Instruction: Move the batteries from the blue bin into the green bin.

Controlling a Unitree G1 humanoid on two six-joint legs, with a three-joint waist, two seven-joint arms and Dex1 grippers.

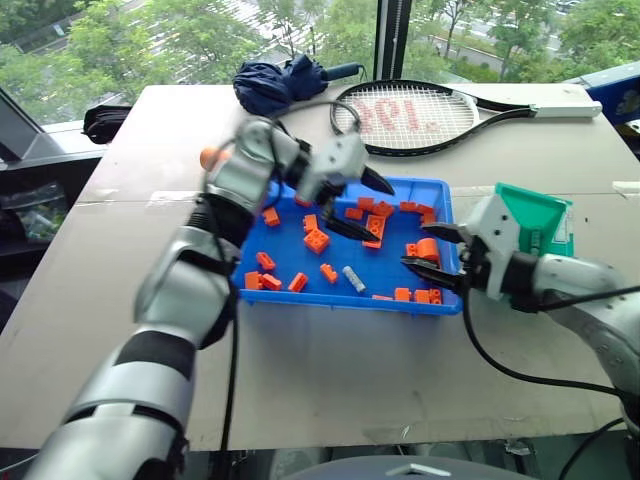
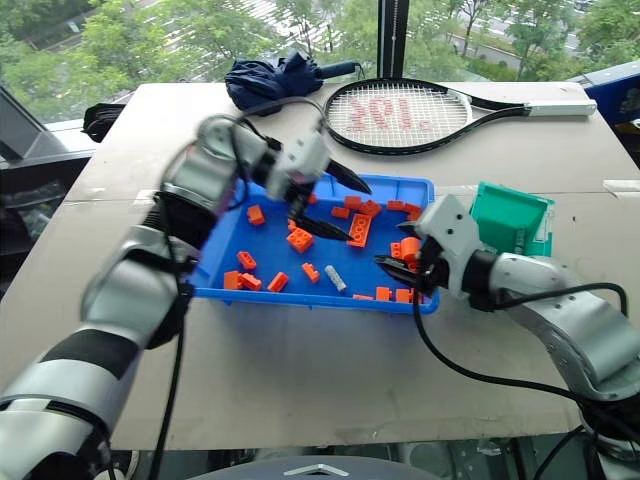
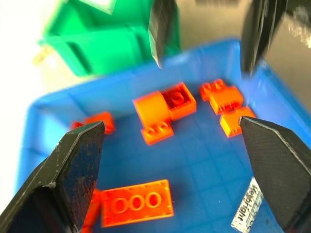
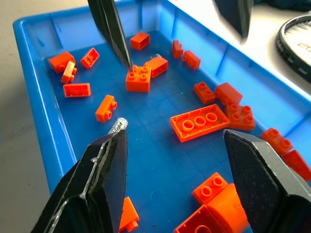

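Note:
The grey-silver battery is near the blue bin's front side, and my right gripper should go there next and close on the battery's middle (image 1: 354, 279) (image 4: 115, 129).
The blue bin (image 1: 290, 228) sits mid-table, scattered with orange bricks (image 1: 316, 240). One grey-silver battery (image 1: 354, 279) lies near its front wall; it also shows as a battery (image 4: 118, 125) beside my right finger and as a labelled battery (image 3: 248, 211). My left gripper (image 1: 358, 205) hovers open and empty above the bin's middle. At the bin's right end my right gripper (image 1: 432, 251) is above the bin, open, nothing between its fingers. The green bin (image 1: 538, 212) stands just right of the blue bin, behind my right hand.
A tennis racket (image 1: 420, 112) and a folded dark umbrella (image 1: 280, 80) lie at the back of the table. A larger orange cylinder (image 1: 428, 249) rests in the blue bin close to my right fingers. Bare tabletop stretches in front of the bin.

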